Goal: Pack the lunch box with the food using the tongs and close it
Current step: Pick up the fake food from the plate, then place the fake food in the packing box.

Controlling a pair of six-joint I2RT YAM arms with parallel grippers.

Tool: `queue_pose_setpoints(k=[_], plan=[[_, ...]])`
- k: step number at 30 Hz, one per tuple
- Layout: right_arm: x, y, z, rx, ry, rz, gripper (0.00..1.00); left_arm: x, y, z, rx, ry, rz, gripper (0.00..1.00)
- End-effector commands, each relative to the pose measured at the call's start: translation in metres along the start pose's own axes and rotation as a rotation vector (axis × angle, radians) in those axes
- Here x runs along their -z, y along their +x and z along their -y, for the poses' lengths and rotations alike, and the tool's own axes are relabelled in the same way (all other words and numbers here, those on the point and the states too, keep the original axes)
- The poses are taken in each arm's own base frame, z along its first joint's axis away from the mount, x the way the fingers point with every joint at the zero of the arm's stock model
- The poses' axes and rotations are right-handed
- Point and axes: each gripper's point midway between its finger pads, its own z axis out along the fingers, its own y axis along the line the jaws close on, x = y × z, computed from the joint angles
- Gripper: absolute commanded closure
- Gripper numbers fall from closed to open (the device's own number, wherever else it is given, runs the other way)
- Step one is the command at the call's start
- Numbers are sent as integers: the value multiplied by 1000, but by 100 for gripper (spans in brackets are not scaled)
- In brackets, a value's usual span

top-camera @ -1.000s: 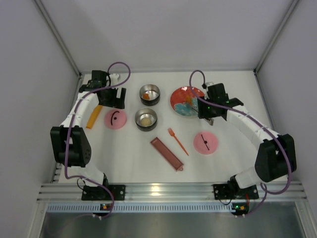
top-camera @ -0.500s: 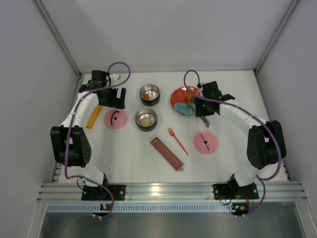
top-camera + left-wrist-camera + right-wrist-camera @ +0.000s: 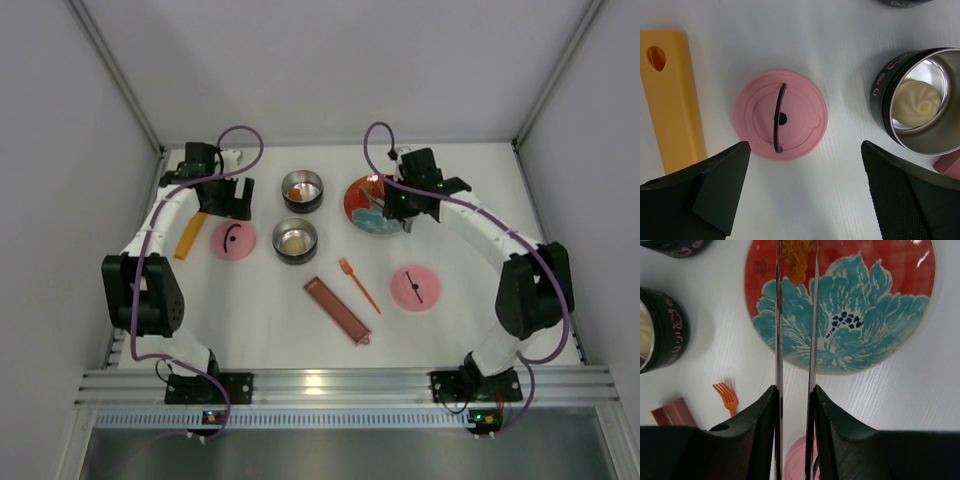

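Observation:
I should use my right gripper to let the fried piece, now over the red-and-blue plate, drop from the silver tongs into the far steel tin point(image 3: 308, 185), next to the orange piece.
My right gripper point(image 3: 795, 400) is shut on the silver tongs point(image 3: 779, 315), one slim arm against each finger. The tongs reach over the red-and-blue plate point(image 3: 865, 315), and an orange-brown fried piece point(image 3: 796, 260) lies between their arms; their tips run past the top edge. From above, the right gripper point(image 3: 405, 203) hangs at the plate's right side. Two steel tins stand left of it: the far tin point(image 3: 302, 190) holds an orange piece, the near tin point(image 3: 296, 240) a pale ball point(image 3: 917, 100). My left gripper point(image 3: 805, 190) is open and empty over the table, just short of a pink lid point(image 3: 780, 121).
A second pink lid point(image 3: 415, 288) lies near the right arm. An orange fork point(image 3: 358, 283) and a dark-red tray point(image 3: 337, 310) lie at the centre front. A flat orange bar point(image 3: 189, 235) rests under the left arm. Walls close in the table on three sides.
The right arm has swung from the plate's right side back and leftward over the plate, and its jaws have narrowed on the tongs. The left arm has stayed put.

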Motion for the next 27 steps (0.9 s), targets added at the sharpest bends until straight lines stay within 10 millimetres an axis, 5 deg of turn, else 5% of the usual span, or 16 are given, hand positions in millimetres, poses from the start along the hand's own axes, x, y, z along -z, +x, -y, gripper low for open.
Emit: queue_pose_setpoints(k=[1, 5, 13, 17, 23, 27], plan=[[51, -76, -44, 13, -100, 255, 83, 3, 2, -6, 9, -15, -2, 2], [60, -95, -89, 54, -182, 328, 83, 1, 4, -15, 35, -32, -10, 2], [22, -115, -155, 92, -305, 310, 83, -1, 8, -19, 50, -46, -19, 2], [3, -120, -155, 103, -280, 292, 82, 0, 8, -19, 49, -46, -19, 2], [-21, -99, -147, 121, -248, 228, 79, -1, 11, -19, 46, -47, -24, 2], [-37, -87, -144, 127, -242, 174, 67, -1, 11, -18, 50, -39, -24, 2]])
